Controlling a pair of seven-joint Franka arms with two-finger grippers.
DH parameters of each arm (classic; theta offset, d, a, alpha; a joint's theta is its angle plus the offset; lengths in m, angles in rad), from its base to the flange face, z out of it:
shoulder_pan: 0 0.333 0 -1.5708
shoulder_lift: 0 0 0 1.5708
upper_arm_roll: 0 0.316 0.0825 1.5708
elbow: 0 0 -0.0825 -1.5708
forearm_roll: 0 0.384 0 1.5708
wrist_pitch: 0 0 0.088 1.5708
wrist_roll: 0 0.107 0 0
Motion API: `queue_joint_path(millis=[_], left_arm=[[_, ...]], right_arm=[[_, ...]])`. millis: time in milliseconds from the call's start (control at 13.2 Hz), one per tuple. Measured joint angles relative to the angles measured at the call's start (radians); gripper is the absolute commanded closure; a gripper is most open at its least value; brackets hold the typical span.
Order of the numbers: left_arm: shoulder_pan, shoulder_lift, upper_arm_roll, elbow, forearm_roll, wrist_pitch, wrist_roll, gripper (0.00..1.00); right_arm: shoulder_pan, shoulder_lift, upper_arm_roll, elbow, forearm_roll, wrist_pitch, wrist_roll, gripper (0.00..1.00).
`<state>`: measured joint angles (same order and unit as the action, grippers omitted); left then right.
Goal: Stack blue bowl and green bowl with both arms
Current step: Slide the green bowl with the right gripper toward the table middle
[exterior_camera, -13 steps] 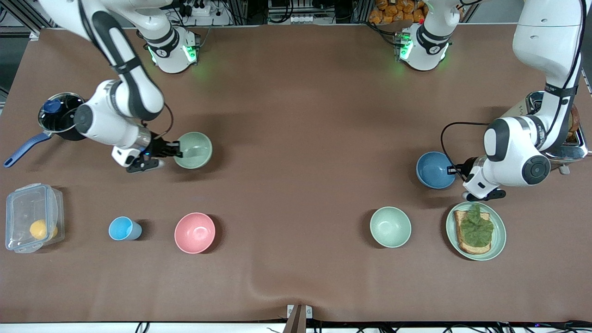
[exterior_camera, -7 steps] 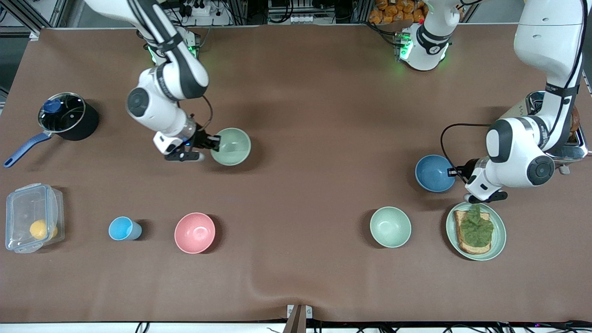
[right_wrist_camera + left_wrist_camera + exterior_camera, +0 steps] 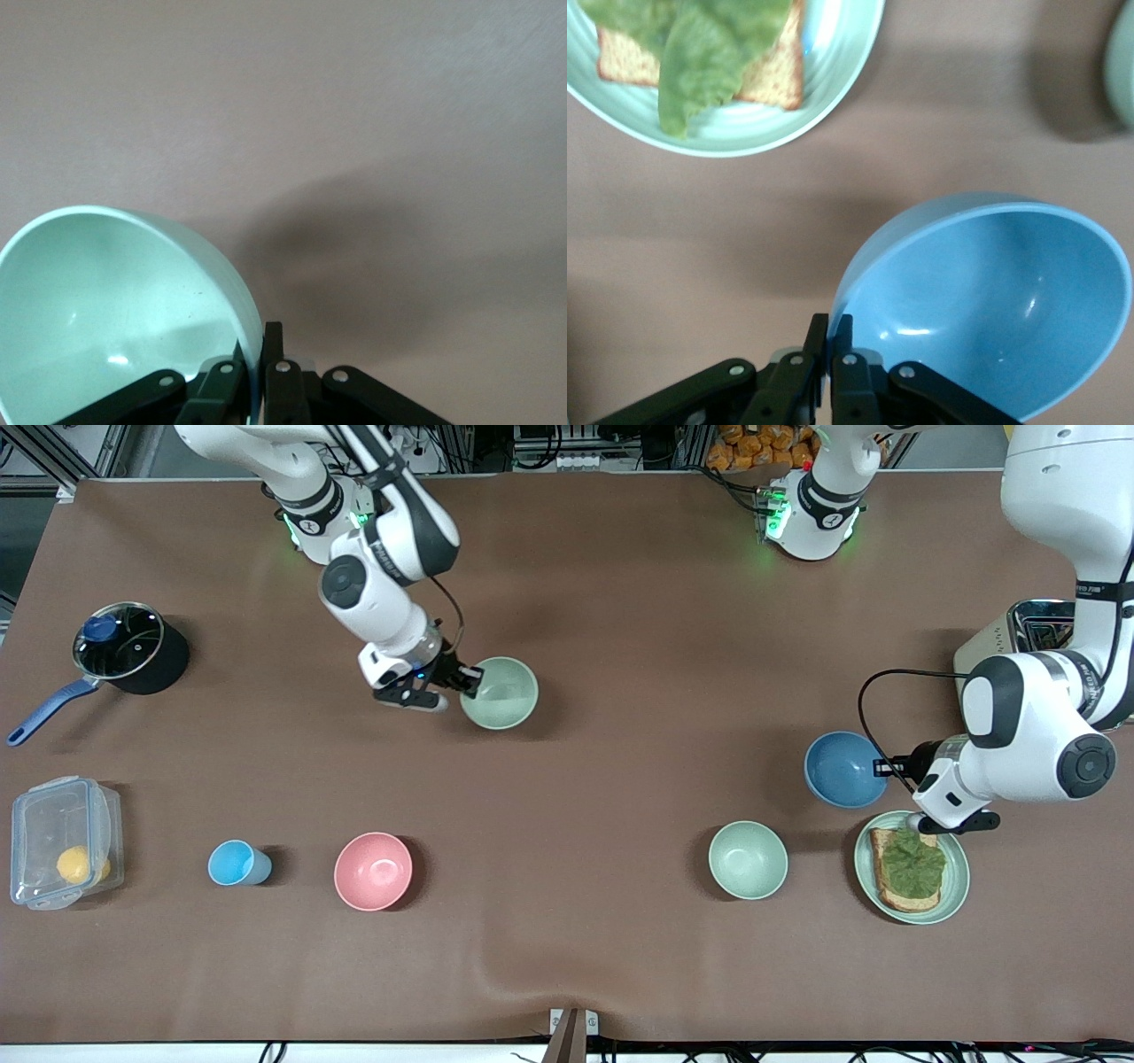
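Observation:
I should use my right gripper to set the green bowl, now hanging over the table's middle, down on the open table a short way point(image 3: 593, 701) toward the blue bowl.
The green bowl point(image 3: 500, 692) hangs over the middle of the table, and my right gripper point(image 3: 469, 680) is shut on its rim. In the right wrist view the green bowl's wall point(image 3: 115, 301) sits pinched in my right gripper point(image 3: 260, 341). The blue bowl point(image 3: 840, 769) is held just above the table at the left arm's end, beside the plate. My left gripper point(image 3: 886, 767) is shut on its rim. The left wrist view shows the blue bowl point(image 3: 992, 301) tilted, with its rim clamped in my left gripper point(image 3: 831, 326).
A paler mint bowl point(image 3: 748, 859) and a green plate point(image 3: 957, 868) with toast and lettuce lie nearer the front camera than the blue bowl. A pink bowl point(image 3: 373, 871), light-blue cup point(image 3: 236, 863), clear box point(image 3: 62, 841) and lidded pot point(image 3: 133, 646) stand toward the right arm's end. A toaster point(image 3: 1036, 624) stands by the left arm.
My right gripper has carried the green bowl from near the pot toward the table's middle. My left gripper has shifted a little with the blue bowl, toward the plate.

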<state>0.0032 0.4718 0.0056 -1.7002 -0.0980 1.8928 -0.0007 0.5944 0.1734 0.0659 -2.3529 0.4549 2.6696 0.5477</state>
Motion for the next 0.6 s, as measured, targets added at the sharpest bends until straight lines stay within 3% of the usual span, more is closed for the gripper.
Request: queue_joint_path(millis=[378, 605], left_arm=[[-0.036, 0.0, -0.012, 0.114, 0.0, -0.075, -0.003, 1.0], [-0.036, 0.0, -0.056, 0.141, -0.001, -0.086, -0.058, 1.0]], right_arm=[[0.087, 0.091, -0.001, 0.017, 0.0, 0.148, 0.149, 1.0], [0.181, 0.185, -0.001, 0.104, 0.0, 0.18, 0.292, 1.0]])
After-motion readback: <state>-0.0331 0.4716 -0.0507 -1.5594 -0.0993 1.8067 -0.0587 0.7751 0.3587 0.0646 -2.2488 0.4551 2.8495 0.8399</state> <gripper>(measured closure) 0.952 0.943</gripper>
